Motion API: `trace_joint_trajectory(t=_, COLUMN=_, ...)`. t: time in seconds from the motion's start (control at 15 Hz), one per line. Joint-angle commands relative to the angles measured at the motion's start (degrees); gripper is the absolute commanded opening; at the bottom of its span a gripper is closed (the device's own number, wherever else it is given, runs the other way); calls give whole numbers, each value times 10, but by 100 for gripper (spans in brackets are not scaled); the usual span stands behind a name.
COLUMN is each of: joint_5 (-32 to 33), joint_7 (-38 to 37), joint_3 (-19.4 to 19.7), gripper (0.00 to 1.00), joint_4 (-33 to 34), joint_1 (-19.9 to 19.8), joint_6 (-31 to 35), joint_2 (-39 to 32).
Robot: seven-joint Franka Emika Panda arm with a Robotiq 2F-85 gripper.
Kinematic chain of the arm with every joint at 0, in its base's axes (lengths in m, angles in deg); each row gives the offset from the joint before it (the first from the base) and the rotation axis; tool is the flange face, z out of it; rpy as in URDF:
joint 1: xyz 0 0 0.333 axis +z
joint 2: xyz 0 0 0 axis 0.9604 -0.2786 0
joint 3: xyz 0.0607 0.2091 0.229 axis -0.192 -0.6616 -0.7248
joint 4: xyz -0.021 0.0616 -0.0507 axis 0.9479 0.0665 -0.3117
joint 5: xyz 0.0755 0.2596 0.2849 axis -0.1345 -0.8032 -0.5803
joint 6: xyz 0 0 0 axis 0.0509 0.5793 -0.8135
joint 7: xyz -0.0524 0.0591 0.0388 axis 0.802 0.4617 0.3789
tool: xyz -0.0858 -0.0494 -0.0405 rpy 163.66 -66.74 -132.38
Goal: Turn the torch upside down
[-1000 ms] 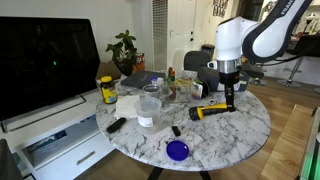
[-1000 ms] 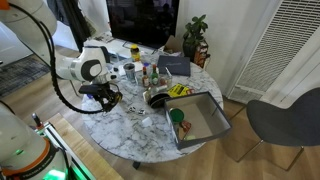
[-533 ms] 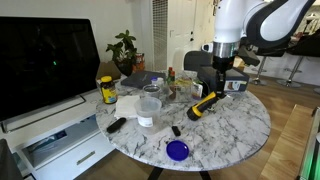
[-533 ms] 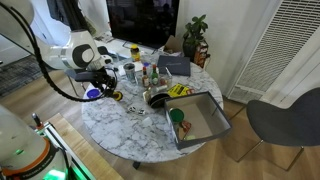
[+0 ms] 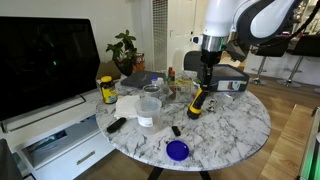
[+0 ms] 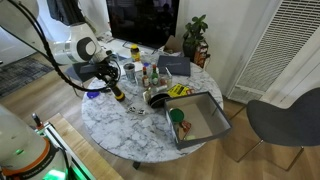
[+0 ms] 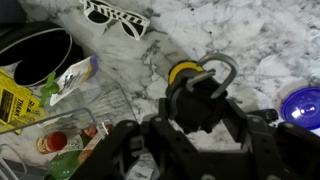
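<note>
I should use my gripper to set the torch upright on the marble tabletop (image 5: 190, 116) (image 7: 185, 76) between the clear cup and the grey box. The torch now hangs over the marble table.
The torch (image 5: 197, 104), yellow-bodied with black ends, hangs nearly upright and slightly tilted over the marble table (image 5: 235, 125). My gripper (image 5: 203, 88) is shut on its upper part, and its lower end is close to the tabletop. In an exterior view the torch (image 6: 115, 90) points down and sideways from the gripper (image 6: 108, 78). In the wrist view I look along the torch (image 7: 183, 72) between my fingers (image 7: 195, 105), with a metal loop at its near end.
A jar with a yellow lid (image 5: 107, 90), a clear cup (image 5: 149, 108), a black remote (image 5: 116, 125) and a blue lid (image 5: 177, 150) lie on the table. Sunglasses (image 7: 115, 17) and a grey box (image 6: 200, 120) are nearby. A TV stands beside the table.
The torch lay flat on the table a second ago. The gripper has lifted it and swung it from lying to nearly upright, moving toward the table's middle.
</note>
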Motion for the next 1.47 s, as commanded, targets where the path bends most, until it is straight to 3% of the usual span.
trace_joint_trajectory(t=0.0, joint_5=23, joint_7=-8, joint_3=5, gripper=32, joint_4=25, joint_1=-5, joint_6=27, joint_2=-34)
trace_joint_trajectory(t=0.6, joint_5=38, joint_7=-9, joint_3=21, gripper=32, joint_4=70, joint_1=-6, joint_6=68, joint_2=-91)
trace_joint_trajectory(t=0.67, joint_5=29, joint_7=-3, joint_3=19, gripper=43, joint_4=72, joint_1=-5, joint_6=69, joint_2=-96)
trace_joint_trajectory(t=0.73, joint_5=29, joint_7=-1, joint_3=19, gripper=81, joint_4=74, joint_1=-5, joint_6=67, joint_2=-97)
trace_joint_trajectory(t=0.87, joint_5=29, joint_7=-4, joint_3=19, gripper=83, joint_4=70, joint_1=-5, joint_6=65, joint_2=-90)
trace_joint_trajectory(t=1.0, joint_5=24, joint_7=-3, joint_3=27, gripper=98, joint_4=63, joint_1=0, joint_6=65, joint_2=-84)
trace_joint_trajectory(t=1.27, joint_5=21, joint_7=-6, joint_3=36, gripper=100, joint_4=47, joint_1=-2, joint_6=71, joint_2=-68)
trace_joint_trajectory(t=1.4, joint_5=-15, joint_7=18, joint_3=29, gripper=100, joint_4=37, joint_1=-5, joint_6=65, joint_2=-63)
